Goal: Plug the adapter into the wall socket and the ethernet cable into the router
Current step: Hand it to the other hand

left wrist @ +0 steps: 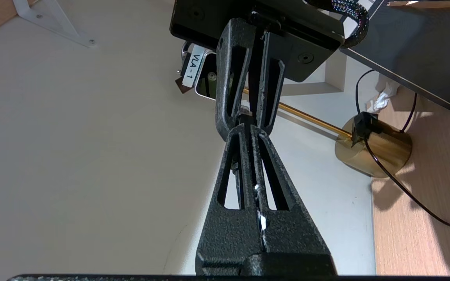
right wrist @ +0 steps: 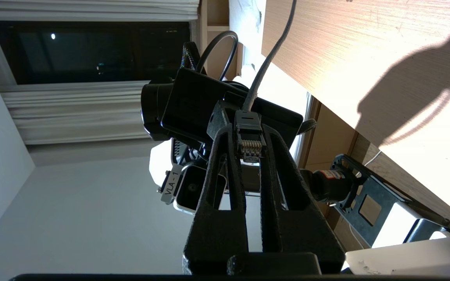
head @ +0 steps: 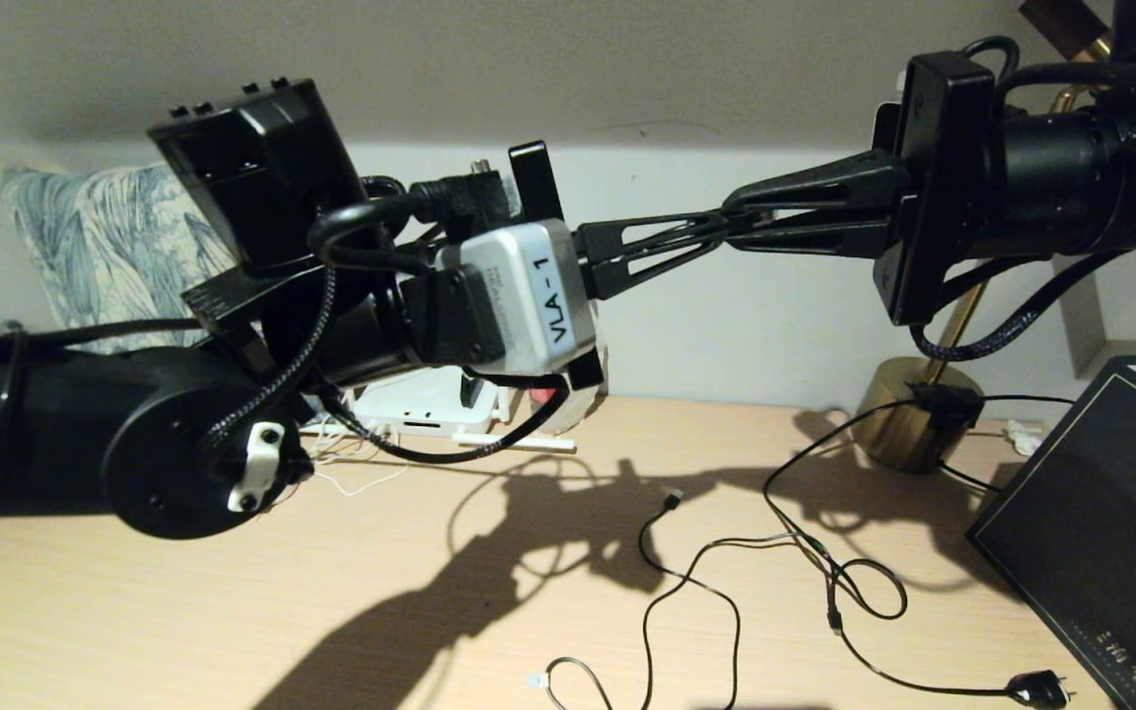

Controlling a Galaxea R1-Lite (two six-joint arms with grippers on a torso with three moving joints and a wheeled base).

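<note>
My left gripper's fingers are shut with the cable outside them. It should open and close around the connector's rear end (right wrist: pixel 247 117) before my right gripper lets go of it.
Both grippers meet tip to tip in the air above the desk. My right gripper (head: pixel 736 219) (right wrist: pixel 249 134) is shut on the ethernet cable's connector (right wrist: pixel 249 145), whose contacts show between its fingers. The cable (right wrist: pixel 266 62) runs away from it over the desk. My left gripper (head: pixel 714 231) (left wrist: pixel 244 130) is shut, pinching the cable just behind the connector. The white router (head: pixel 410 406) lies on the desk behind my left arm, with one antenna (head: pixel 519 446) lying flat. The adapter and the wall socket are out of view.
A gold lamp base (head: pixel 913 419) stands at the back right, with a dark flat box (head: pixel 1091 513) beside it. Thin black cables (head: pixel 726 592) and a black plug (head: pixel 1036 687) lie on the desk in front. A patterned pillow (head: pixel 105 247) leans at the back left.
</note>
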